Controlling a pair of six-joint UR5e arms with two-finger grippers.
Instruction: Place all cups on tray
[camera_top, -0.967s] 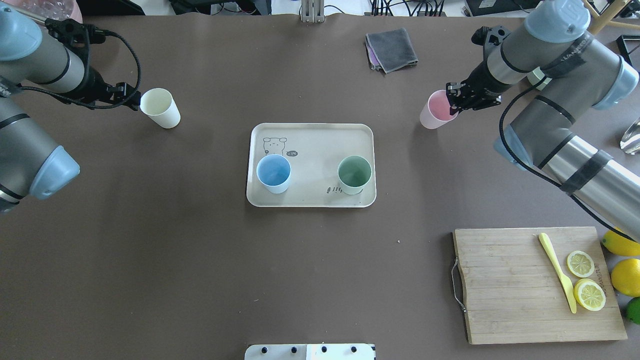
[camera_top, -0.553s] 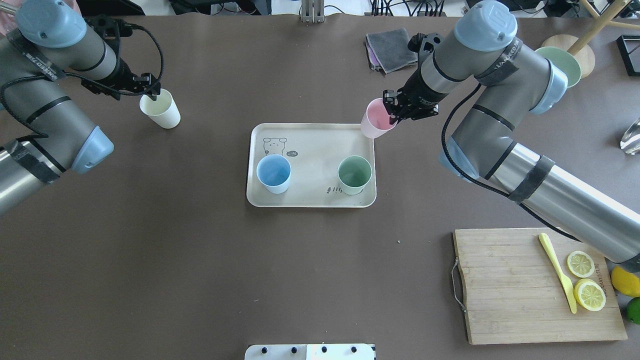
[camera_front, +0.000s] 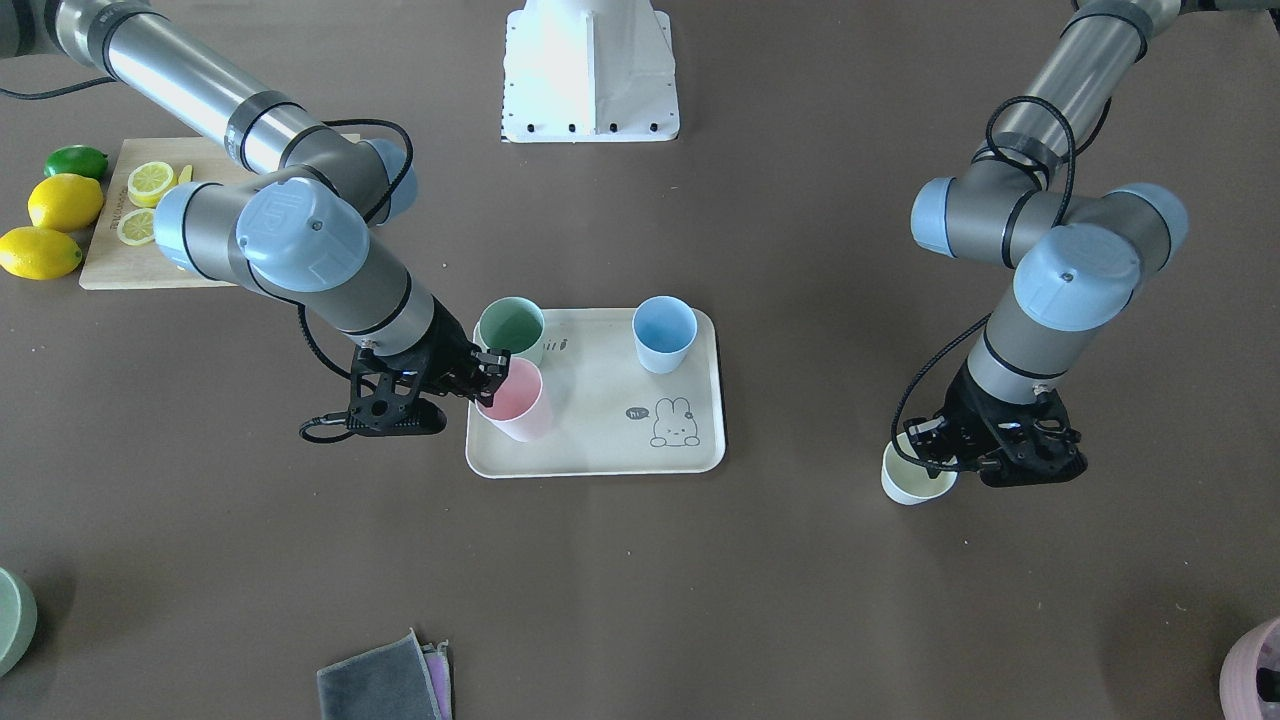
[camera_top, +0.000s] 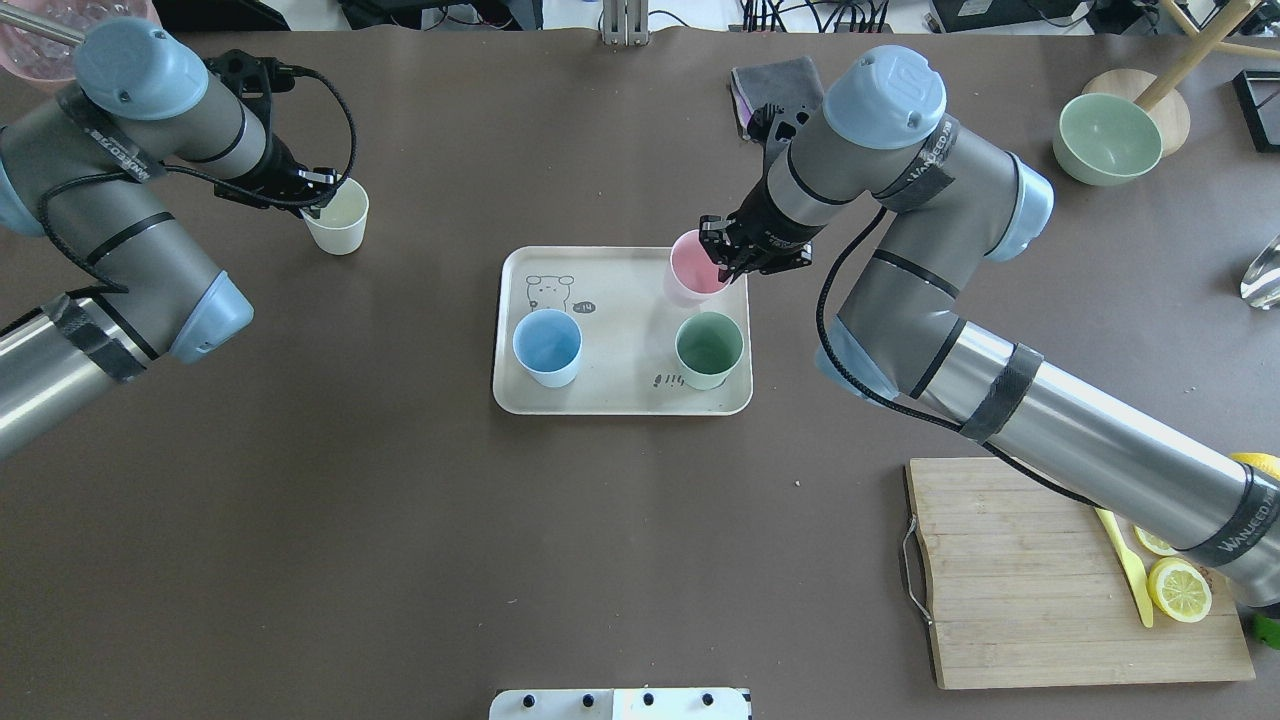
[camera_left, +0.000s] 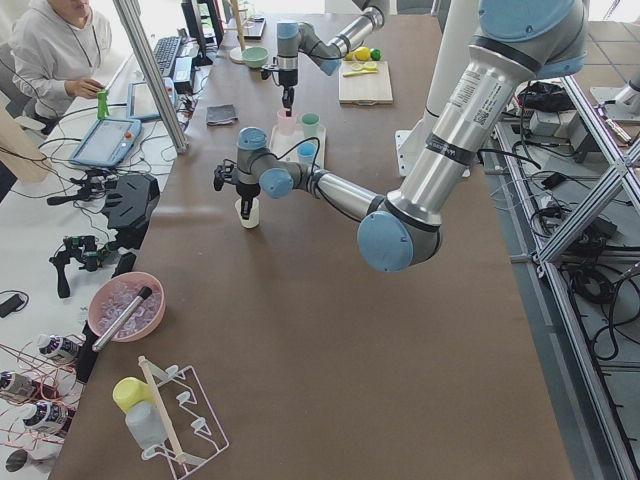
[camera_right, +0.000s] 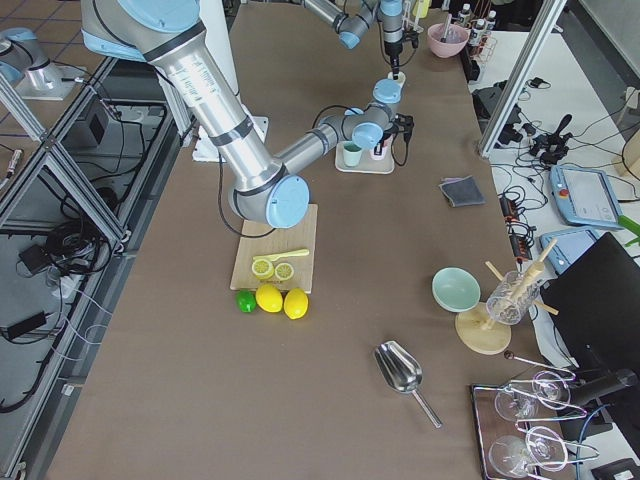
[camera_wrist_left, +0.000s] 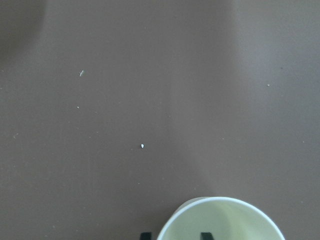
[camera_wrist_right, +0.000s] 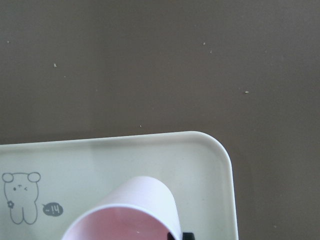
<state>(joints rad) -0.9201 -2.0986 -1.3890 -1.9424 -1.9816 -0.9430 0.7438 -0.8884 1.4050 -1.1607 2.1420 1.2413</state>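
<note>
The cream cup, still on the table, will be let go by my left gripper on the tray (camera_front: 650, 413) next to the bunny drawing, near the blue cup.
The cream tray (camera_top: 625, 300) with the bunny drawing lies mid-table, also in the front view (camera_front: 600, 440). A blue cup (camera_top: 547, 345) and a green cup (camera_top: 709, 349) stand on it. My right gripper (camera_top: 722, 258) is shut on the rim of a pink cup (camera_top: 690, 270) and holds it tilted over the tray's far right corner. I cannot tell whether the pink cup touches the tray. My left gripper (camera_top: 318, 195) straddles the rim of a cream cup (camera_top: 340, 225) on the table to the left. Its jaws are apart, with one finger outside the wall and one inside.
A wooden cutting board (camera_top: 1030, 580) with a yellow knife (camera_top: 1125, 560) and lemon slices sits at the near right. A grey cloth (camera_top: 765, 80) and a green bowl (camera_top: 1107, 138) lie at the far side. Lemons and a lime (camera_front: 88, 161) lie beside the board.
My right arm has carried the pink cup left from the bare table to over the tray's corner. My left gripper has moved right onto the cream cup's rim, and the rim has shifted right.
</note>
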